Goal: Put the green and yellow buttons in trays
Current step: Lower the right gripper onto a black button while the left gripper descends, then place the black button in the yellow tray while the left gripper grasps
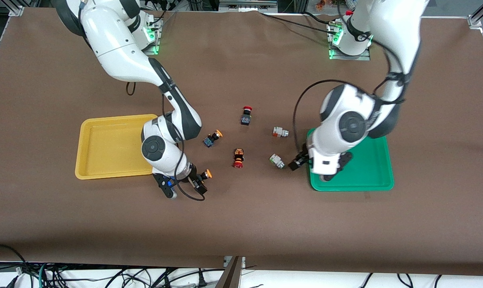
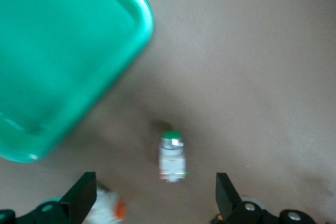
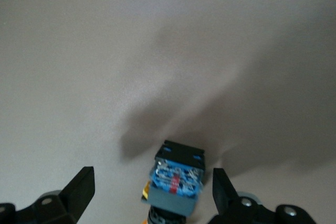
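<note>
Next, my left gripper moves in and closes on the whitish body (image 1: pixel 275 159) (image 2: pixel 172 164) of the green-capped button nearer the camera, below that button's green cap.
My right gripper (image 1: pixel 196 182) is open beside the yellow tray (image 1: pixel 105 148), low over an orange-yellow-capped button (image 1: pixel 205 175). In the right wrist view that button's black-and-blue body (image 3: pixel 177 178) lies between the open fingers (image 3: pixel 79 190), not clamped. A second yellow-capped button (image 1: pixel 212 138) lies farther from the camera. My left gripper (image 1: pixel 296 163) is open at the green tray's (image 1: pixel 369 168) edge, next to a whitish button with a green cap (image 1: pixel 277 161). The left wrist view shows this button (image 2: pixel 171 156) on the table ahead of the open gripper (image 2: pixel 153 199). A whitish button with an orange mark (image 1: pixel 280 132) lies farther back.
Two red-capped buttons lie mid-table, one (image 1: pixel 246 116) farther from the camera and one (image 1: pixel 238 158) nearer. Both trays hold no buttons. The green tray's corner (image 2: pixel 58 61) and the orange-marked button (image 2: pixel 107 208) show in the left wrist view.
</note>
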Motion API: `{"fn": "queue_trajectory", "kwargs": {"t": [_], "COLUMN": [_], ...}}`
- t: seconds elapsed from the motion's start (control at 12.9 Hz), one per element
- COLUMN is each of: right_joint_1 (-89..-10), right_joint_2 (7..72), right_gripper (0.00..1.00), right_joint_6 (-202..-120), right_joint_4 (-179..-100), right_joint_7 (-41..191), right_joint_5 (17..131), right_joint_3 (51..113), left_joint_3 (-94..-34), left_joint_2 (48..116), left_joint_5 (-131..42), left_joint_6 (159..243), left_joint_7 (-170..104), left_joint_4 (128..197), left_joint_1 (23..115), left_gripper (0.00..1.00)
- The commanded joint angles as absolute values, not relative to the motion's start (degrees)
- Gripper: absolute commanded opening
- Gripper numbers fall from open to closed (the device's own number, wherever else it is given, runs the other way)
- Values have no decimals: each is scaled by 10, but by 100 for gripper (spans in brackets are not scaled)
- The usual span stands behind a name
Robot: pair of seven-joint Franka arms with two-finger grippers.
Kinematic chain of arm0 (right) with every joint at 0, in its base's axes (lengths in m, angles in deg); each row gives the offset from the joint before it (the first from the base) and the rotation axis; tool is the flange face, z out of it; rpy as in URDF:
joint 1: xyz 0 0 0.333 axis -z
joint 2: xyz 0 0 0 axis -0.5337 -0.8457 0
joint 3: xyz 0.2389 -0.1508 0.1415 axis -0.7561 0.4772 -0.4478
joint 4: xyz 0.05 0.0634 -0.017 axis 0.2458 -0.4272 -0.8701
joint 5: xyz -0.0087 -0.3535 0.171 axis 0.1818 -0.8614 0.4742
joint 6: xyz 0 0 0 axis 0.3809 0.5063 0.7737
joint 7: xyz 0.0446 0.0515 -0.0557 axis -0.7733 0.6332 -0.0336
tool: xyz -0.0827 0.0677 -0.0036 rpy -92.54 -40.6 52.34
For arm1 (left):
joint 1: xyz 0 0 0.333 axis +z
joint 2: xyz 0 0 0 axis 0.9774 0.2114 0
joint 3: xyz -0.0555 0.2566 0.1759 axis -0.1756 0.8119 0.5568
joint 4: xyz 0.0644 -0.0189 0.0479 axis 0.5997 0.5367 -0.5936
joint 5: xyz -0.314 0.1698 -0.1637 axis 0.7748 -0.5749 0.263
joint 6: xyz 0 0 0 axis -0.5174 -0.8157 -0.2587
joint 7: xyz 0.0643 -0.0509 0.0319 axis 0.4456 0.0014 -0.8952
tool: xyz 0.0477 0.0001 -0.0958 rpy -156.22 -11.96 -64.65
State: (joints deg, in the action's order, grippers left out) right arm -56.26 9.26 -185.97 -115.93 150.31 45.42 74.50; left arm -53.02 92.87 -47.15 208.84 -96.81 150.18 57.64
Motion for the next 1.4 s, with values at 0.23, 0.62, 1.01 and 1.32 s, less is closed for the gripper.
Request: {"fn": "queue_trajectory", "kwargs": {"t": [0.23,0.62,1.01,1.32], "right_joint_1": [-566,-517,-514,-500], "right_joint_2": [78,163,350,349], "right_gripper": [8,0,0,32], "right_joint_6": [-1841,-1625,-1694,-1867], "right_joint_4": [-1138,-1149,-1464,-1612], "right_joint_7": [1494,1305,903,820], "right_joint_5": [483,480,470,484], "right_joint_3": [744,751,905,940], "left_joint_3": [-519,-518,-518,-503], "left_joint_2": [985,1028,1050,1052], "left_joint_5": [-473,-473,-490,-516], "left_joint_6": [2120,2190,2210,2215], "left_joint_7": [-1049,-1049,-1048,-1047], "left_joint_4": [1469,1469,1469,1472], "left_joint_1": [541,522,513,506], "left_gripper": [100,100,100,76]}}
